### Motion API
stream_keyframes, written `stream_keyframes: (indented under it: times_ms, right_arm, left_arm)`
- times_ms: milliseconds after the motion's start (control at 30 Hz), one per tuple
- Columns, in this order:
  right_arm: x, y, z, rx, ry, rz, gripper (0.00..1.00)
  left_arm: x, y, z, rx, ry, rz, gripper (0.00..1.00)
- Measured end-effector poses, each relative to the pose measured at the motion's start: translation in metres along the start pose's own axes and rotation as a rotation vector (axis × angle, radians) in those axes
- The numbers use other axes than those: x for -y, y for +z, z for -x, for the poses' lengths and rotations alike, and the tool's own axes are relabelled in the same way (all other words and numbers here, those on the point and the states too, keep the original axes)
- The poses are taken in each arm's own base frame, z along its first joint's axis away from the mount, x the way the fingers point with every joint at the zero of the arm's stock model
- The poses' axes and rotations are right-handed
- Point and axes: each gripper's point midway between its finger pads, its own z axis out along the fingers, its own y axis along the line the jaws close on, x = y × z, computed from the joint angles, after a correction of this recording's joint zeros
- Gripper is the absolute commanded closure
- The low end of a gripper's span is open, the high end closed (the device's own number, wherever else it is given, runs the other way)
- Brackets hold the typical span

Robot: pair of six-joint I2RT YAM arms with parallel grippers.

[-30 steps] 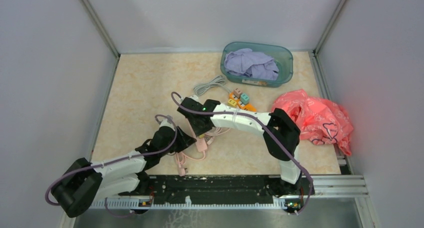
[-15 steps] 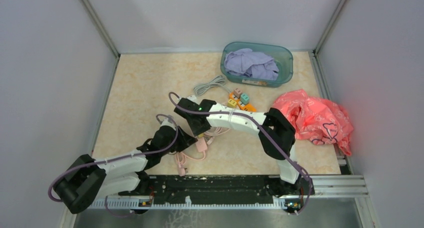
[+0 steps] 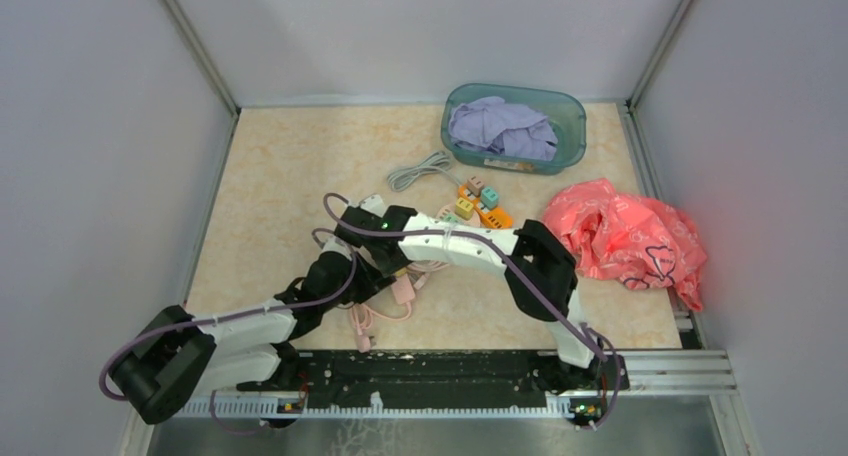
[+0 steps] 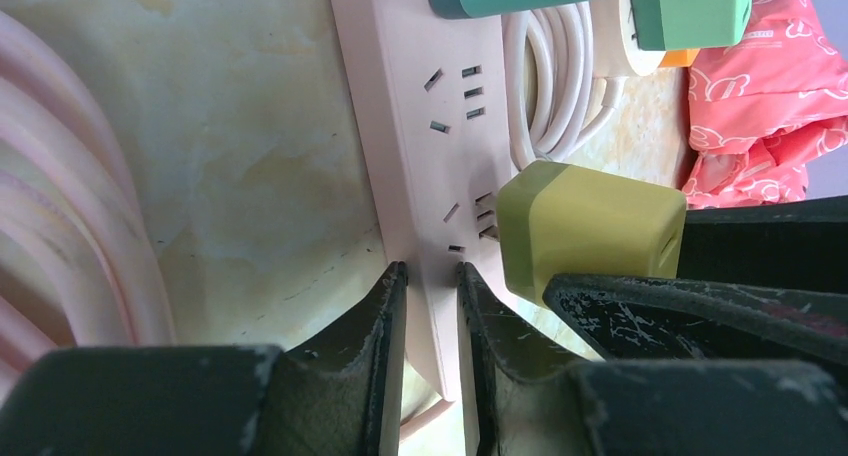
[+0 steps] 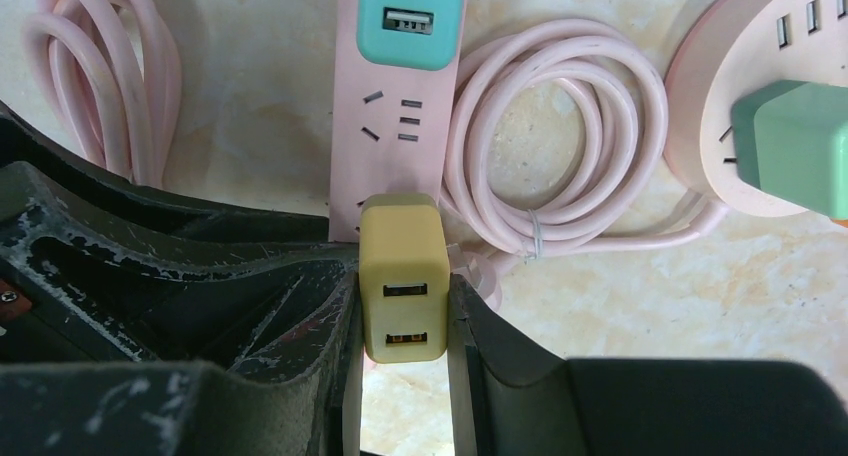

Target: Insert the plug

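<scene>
My right gripper has the yellow-green plug. It will let go of it in the pink power strip's socket (image 3: 396, 266) (image 5: 402, 254) nearest my left gripper.
A pink power strip (image 4: 420, 126) lies on the table, also in the right wrist view (image 5: 390, 116). My left gripper (image 4: 430, 276) is shut on the strip's near end, one finger on each side. My right gripper (image 5: 403, 306) is shut on a yellow-green USB charger plug (image 5: 403, 276). The plug (image 4: 590, 231) is held just above the strip's face, by the socket nearest my left fingers. Its prongs are hidden. In the top view both grippers meet over the strip (image 3: 403, 289).
A teal adapter (image 5: 412, 21) sits on the strip's far end. A round pink hub (image 5: 770, 36) holds a green plug (image 5: 795, 146). Pink cable coils (image 5: 560, 146) lie beside the strip. A teal bin (image 3: 514, 126), a pink bag (image 3: 625, 238) and a grey cable (image 3: 420, 168) lie further off.
My right arm has tilted slightly to the left, keeping the yellow-green plug close to my left gripper. The left arm has stayed in place on the strip.
</scene>
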Motion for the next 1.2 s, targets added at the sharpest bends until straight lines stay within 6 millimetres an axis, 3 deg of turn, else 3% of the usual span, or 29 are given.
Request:
stream_keyframes:
  times_ms: [467, 1200]
  right_arm:
    - [-0.003, 0.008, -0.002, 0.025, -0.030, -0.081, 1.00]
    - [-0.003, 0.022, -0.008, 0.076, -0.029, -0.114, 1.00]
  left_arm:
    - [-0.003, -0.006, 0.000, 0.021, -0.059, -0.019, 0.79]
    - [-0.005, -0.008, 0.000, 0.025, -0.077, -0.018, 0.78]
